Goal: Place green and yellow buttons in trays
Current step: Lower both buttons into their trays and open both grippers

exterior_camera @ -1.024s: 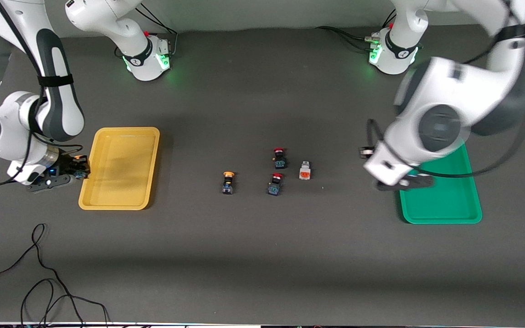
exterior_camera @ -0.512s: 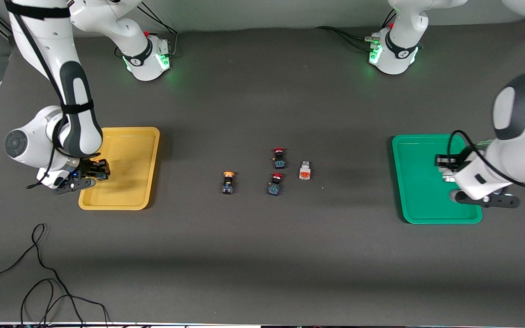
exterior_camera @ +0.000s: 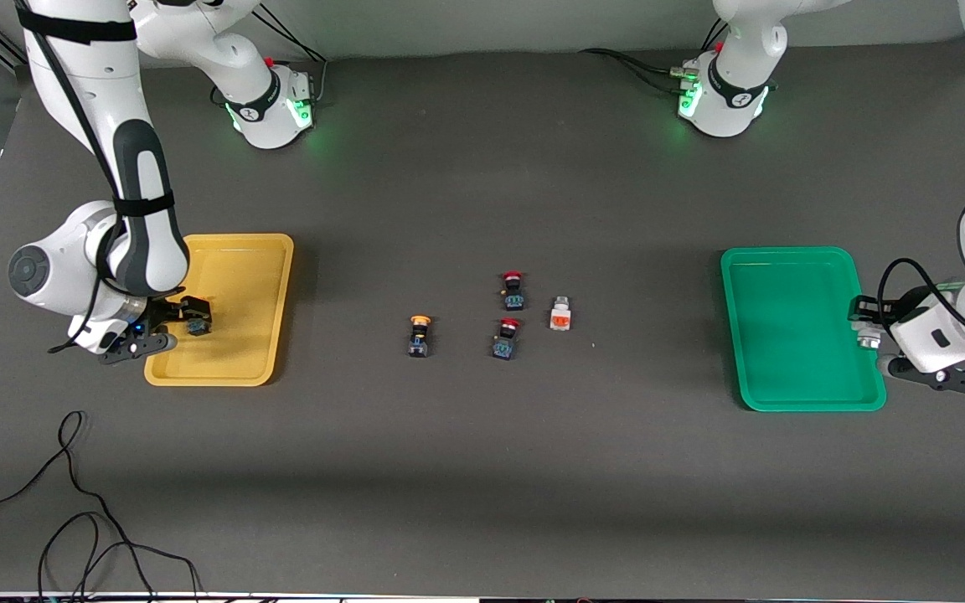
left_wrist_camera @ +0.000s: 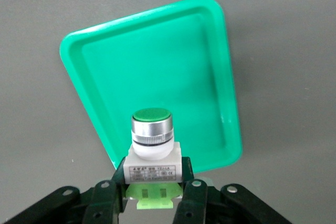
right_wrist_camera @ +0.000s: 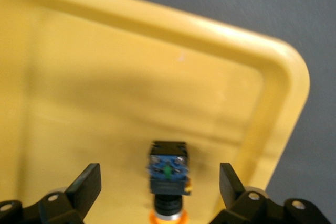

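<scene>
My left gripper is to let go of the green-capped button near the middle of the green tray (exterior_camera: pixel 817 322) (left_wrist_camera: pixel 143 110), a little toward the arm bases.
My right gripper (right_wrist_camera: pixel 159 184) hangs open over the yellow tray (exterior_camera: pixel 231 276), about midway between its front and back ends. A dark button with a yellow-orange cap (right_wrist_camera: pixel 168 169) sits between its spread fingers, free of both. My left gripper (left_wrist_camera: pixel 152 182) is shut on the white body of a green-capped button (left_wrist_camera: pixel 151 129). It hovers at the green tray's (exterior_camera: pixel 784 335) rim toward the left arm's end of the table. Mid-table lie another yellow-capped button (exterior_camera: pixel 419 335) and a white block with an orange face (exterior_camera: pixel 560 315).
Two dark buttons with red caps (exterior_camera: pixel 513 289) (exterior_camera: pixel 506 337) lie beside the orange-faced block. A black cable (exterior_camera: pixel 72 502) loops on the table near the front camera at the right arm's end. Both arm bases stand along the table edge farthest from the front camera.
My right gripper moved in over the yellow tray and opened, letting go of the yellow-capped button. My left arm swung across the green tray to its outer rim, still gripping the green button.
</scene>
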